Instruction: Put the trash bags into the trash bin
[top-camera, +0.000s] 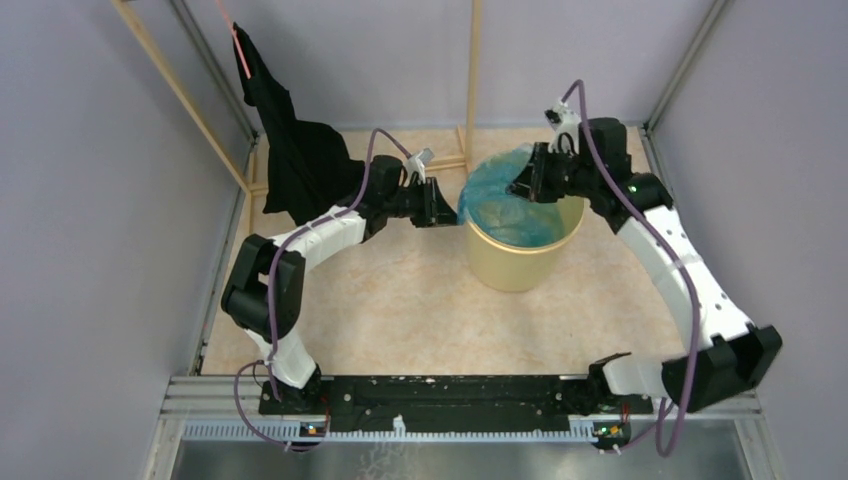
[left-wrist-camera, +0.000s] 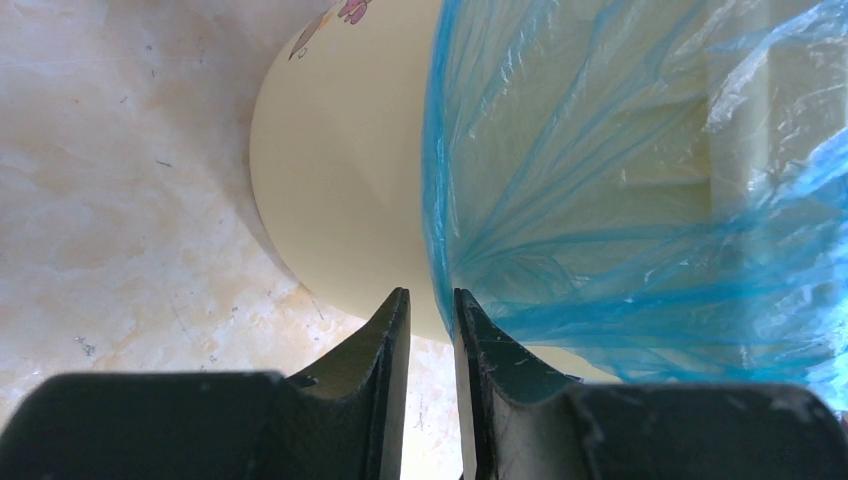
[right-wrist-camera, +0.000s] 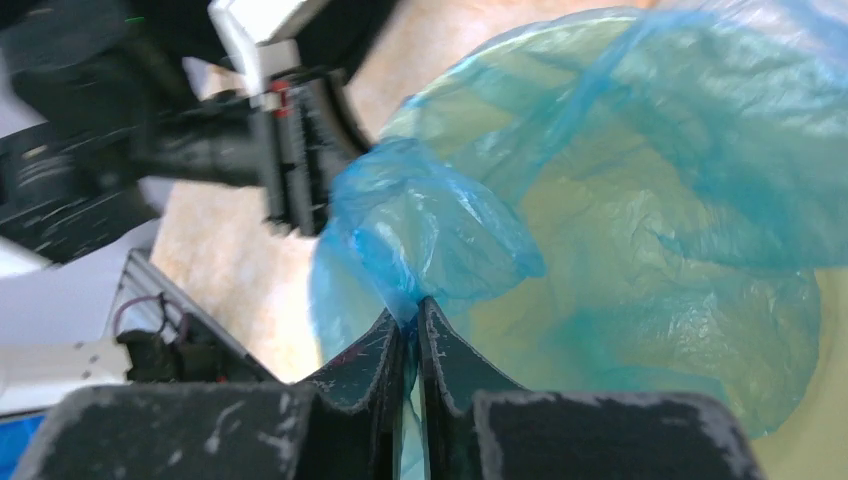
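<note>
My right gripper pinches a bunched fold over the trash bin's opening; it should open and take the trash bag's edge (right-wrist-camera: 335, 265) beside my left gripper.
The yellow trash bin (top-camera: 515, 262) stands at the middle back of the table. The light-blue trash bag (top-camera: 505, 200) lies draped in and over its mouth. My right gripper (top-camera: 520, 185) hovers over the bin's open mouth. In the right wrist view it (right-wrist-camera: 410, 310) is shut on a bunched fold of the bag (right-wrist-camera: 430, 230). My left gripper (top-camera: 447, 205) is at the bin's left rim. In the left wrist view it (left-wrist-camera: 432, 295) is slightly open with nothing between the jaws. The bag's edge (left-wrist-camera: 620, 200) hangs over the bin wall (left-wrist-camera: 340, 170) just by its right fingertip.
A black cloth (top-camera: 295, 160) hangs from a wooden frame at the back left, behind the left arm. A wooden post (top-camera: 472, 70) stands just behind the bin. Grey walls close in both sides.
</note>
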